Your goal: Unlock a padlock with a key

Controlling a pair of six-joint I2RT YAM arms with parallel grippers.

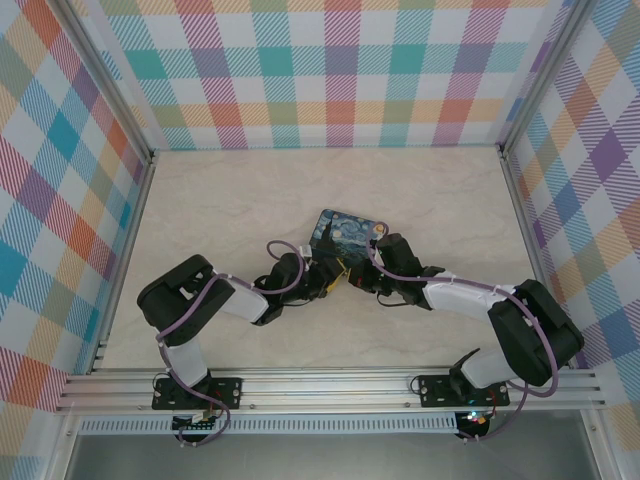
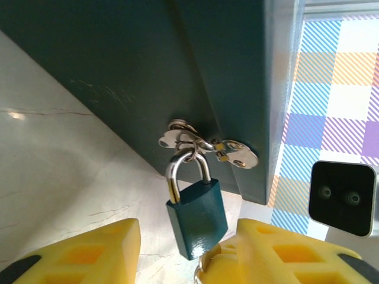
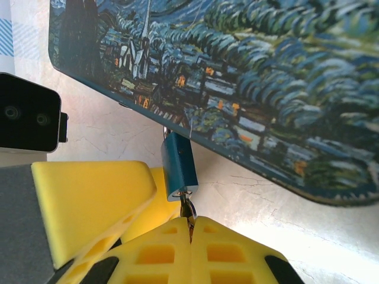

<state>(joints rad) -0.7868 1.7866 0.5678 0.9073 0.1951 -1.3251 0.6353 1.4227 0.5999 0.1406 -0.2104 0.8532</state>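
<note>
The padlock hangs loose between my left gripper's open fingers, so next I clamp it with that gripper while my right gripper backs away and takes hold again of the key (image 3: 188, 208), wrist rolled.
The small blue padlock (image 2: 196, 216) hangs by its silvery shackle from the metal hasp (image 2: 207, 145) on the side of the painted tin (image 3: 266, 89). In the right wrist view the padlock (image 3: 179, 165) has the thin key (image 3: 187, 208) stuck in its underside. My right gripper (image 3: 189, 228) is shut on the key just below the lock. My left gripper (image 2: 189, 260) is open, and the lock's lower end sits between its yellow fingers (image 2: 89, 254). In the top view both grippers, left (image 1: 322, 275) and right (image 1: 358, 272), meet at the tin's near edge.
The starry-night tin (image 1: 345, 232) lies on the marble-patterned table (image 1: 250, 200) near its middle. Checked walls (image 1: 320, 70) close off the back and both sides. The other arm's black wrist camera (image 2: 343, 198) sits close on the right of the left wrist view.
</note>
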